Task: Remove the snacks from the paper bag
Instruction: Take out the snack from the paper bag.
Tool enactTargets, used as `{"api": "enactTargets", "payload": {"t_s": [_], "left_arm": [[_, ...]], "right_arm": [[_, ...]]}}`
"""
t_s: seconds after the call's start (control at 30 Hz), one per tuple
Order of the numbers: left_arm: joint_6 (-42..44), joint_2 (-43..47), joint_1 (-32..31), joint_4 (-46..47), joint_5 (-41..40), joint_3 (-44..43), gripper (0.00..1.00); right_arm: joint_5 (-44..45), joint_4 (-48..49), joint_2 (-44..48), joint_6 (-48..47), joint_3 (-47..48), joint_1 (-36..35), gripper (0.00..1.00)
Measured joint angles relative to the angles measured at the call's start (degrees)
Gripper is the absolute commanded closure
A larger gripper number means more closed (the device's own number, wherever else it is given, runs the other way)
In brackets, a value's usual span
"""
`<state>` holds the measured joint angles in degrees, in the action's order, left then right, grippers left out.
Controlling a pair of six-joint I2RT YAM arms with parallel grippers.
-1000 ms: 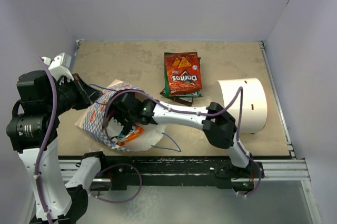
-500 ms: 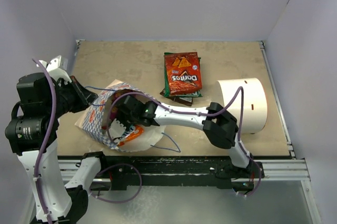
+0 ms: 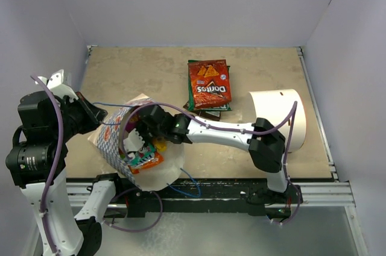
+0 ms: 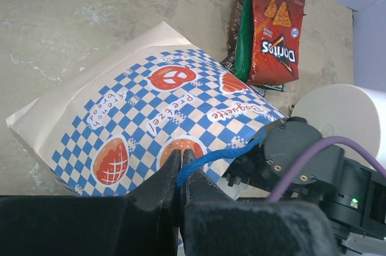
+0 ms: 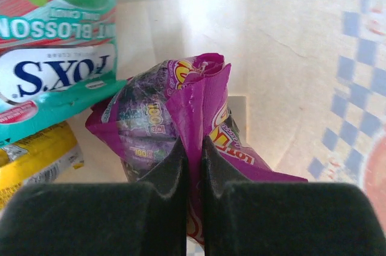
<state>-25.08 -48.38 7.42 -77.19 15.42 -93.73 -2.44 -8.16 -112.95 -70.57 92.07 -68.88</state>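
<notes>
The robot's right gripper needs to set the magenta-purple snack packet down on the far half of the red Doritos packet (image 3: 208, 78).
The paper bag (image 3: 110, 138), blue-checked with orange logos, lies on its side at the table's near left, its mouth facing right. My left gripper (image 4: 181, 157) is shut on the bag's blue string handle (image 4: 212, 158) and holds the upper edge up. My right gripper (image 5: 194, 145) reaches into the mouth and is shut on a crumpled magenta-purple snack packet (image 5: 181, 93). A teal candy packet (image 5: 54, 57) and a yellow packet (image 5: 36, 155) lie beside it inside. From above, colourful packets (image 3: 145, 158) show in the bag's mouth, and my right fingertips are hidden there.
A red Doritos packet (image 3: 209, 84) lies on green and brown packets at the middle back of the table. A plain white cylinder (image 3: 280, 117) lies on its side at the right. Grey walls close the table's back and sides.
My right gripper has closed on the purple packet inside the bag. The left arm has pulled the handle left, the bag's mouth now stands wider, and the right arm has shifted slightly right.
</notes>
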Motion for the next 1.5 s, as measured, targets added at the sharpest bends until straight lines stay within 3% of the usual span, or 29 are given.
{"api": "enactTargets", "payload": {"t_s": [0.53, 0.93, 1.13, 1.27, 1.5], "left_arm": [[-3.30, -1.46, 0.00, 2.71, -5.29, 0.96, 1.00], [-6.56, -8.48, 0.00, 2.93, -11.76, 0.96, 1.00], [-8.35, -11.47, 0.00, 2.97, -14.93, 0.96, 1.00], [-8.83, -12.09, 0.00, 2.97, -16.57, 1.18, 1.00], [-9.01, -12.15, 0.00, 3.02, -18.10, 2.32, 1.00]], "right_arm": [[0.26, 5.05, 9.97, 24.13, -0.94, 0.02, 1.00], [1.95, 5.55, 22.75, 52.13, -0.96, 0.07, 1.00], [9.44, 3.48, 26.08, 66.45, 2.62, 0.35, 1.00], [13.99, 2.14, 26.97, 74.77, 4.22, 3.52, 1.00], [15.32, 2.45, 32.83, 87.89, 1.70, 16.65, 1.00]]}}
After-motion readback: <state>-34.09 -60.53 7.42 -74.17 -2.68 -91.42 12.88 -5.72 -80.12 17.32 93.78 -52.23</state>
